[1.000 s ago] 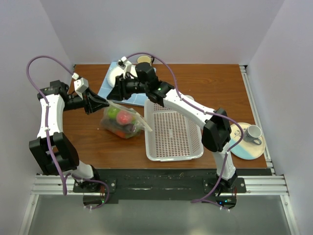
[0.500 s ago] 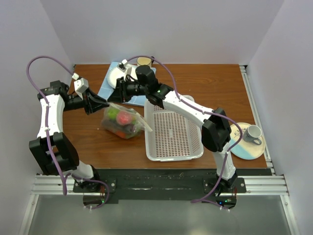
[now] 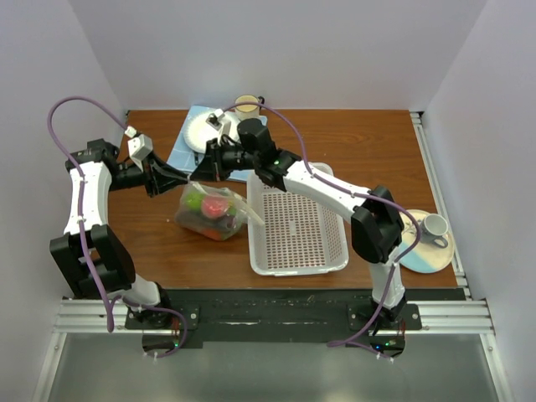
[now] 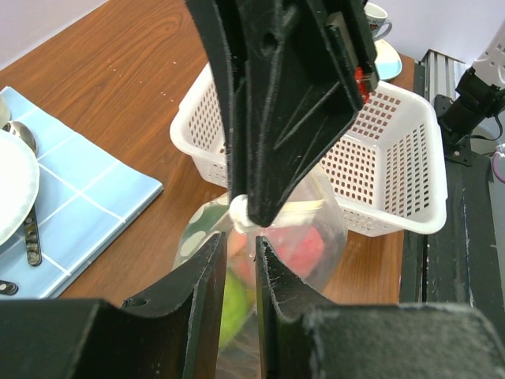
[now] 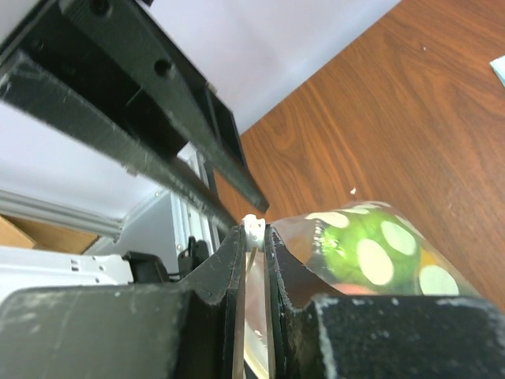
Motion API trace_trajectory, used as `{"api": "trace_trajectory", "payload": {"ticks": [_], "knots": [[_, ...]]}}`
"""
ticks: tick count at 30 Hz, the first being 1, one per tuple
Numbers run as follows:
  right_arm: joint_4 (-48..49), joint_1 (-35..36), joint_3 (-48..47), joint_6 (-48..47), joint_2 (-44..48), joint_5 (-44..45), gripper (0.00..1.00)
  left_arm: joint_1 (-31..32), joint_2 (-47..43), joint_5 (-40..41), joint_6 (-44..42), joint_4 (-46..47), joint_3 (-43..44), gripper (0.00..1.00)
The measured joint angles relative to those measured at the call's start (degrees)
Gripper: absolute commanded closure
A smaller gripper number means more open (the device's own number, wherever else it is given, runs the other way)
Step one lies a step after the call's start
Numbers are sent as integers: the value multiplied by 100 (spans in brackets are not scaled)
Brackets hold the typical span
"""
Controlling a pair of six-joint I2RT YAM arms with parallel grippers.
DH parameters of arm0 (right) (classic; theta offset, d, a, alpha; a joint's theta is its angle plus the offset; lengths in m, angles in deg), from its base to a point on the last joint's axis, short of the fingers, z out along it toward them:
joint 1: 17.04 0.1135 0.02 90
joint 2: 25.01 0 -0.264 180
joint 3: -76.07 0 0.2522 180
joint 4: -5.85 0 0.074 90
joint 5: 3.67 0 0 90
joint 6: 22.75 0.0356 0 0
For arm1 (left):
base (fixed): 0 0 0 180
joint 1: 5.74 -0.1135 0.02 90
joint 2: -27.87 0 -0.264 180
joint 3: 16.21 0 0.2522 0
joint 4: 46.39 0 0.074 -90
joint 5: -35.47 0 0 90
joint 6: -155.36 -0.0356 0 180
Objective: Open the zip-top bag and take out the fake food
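Note:
Next, my right gripper releases the zipper slider at the bag's top corner (image 3: 241, 213) next to the white basket's rim.
The zip-top bag (image 3: 211, 219) lies left of the white basket (image 3: 297, 261), its top edge lifted. Fake food shows through it: a green piece (image 3: 194, 198) and a red piece (image 3: 214, 203). My left gripper (image 3: 186, 176) is shut on the bag's top edge (image 4: 246, 260). My right gripper (image 3: 198, 170) meets it from the right and is shut on the white zipper slider (image 5: 252, 227). In the left wrist view the slider (image 4: 239, 215) sits just above my left gripper (image 4: 241, 241). The right wrist view shows the right gripper (image 5: 254, 234) and a green fruit (image 5: 355, 249) in the dotted bag.
A blue mat (image 3: 179, 153) with a white plate (image 3: 201, 130) and a spoon (image 4: 30, 237) lies behind the grippers. A cup (image 3: 247, 105) stands at the back. A saucer with a mug (image 3: 429, 228) is at the right edge.
My right gripper has moved a little to the right along the bag's top edge with the slider. The bag has bunched up and shifted slightly. The left gripper stays put.

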Motion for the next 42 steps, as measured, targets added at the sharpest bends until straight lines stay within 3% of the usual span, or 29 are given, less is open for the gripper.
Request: {"api": "trace_trajectory", "payload": {"ticks": [9,11,12,13,15,26,29,32,33,35,36,38,42], "knots": [[-155,4,319,-201,400,13,100,0,2,-44,-39,2,-2,71],[-190,4,313,-203,400,13,100,0,0,-66,-39,4,-2,57],[-229,4,306,-208,400,13,100,0,-2,-74,-33,9,-2,43],[-275,4,289,-223,400,11,100,0,-9,-79,-28,11,-2,22],[-385,7,214,-249,391,11,100,0,-33,-74,20,26,-2,1],[-647,4,-87,-396,345,2,100,116,315,-90,389,24,-55,1],[-699,4,-155,-396,306,-4,100,350,382,-90,361,22,-164,3],[-728,4,-203,-398,280,-9,100,658,382,-105,343,11,-197,22],[-732,4,-214,-398,269,-9,100,730,382,-111,339,4,-197,44],[-741,4,-223,-398,251,-11,100,787,382,-127,326,-13,-195,72],[-752,4,-223,-400,243,-11,100,789,382,-127,247,11,-190,92],[-756,4,-223,-409,236,-4,100,787,387,-122,254,-13,-177,100],[-758,4,-223,-444,236,-4,100,791,413,-98,212,-17,-140,100]]}}
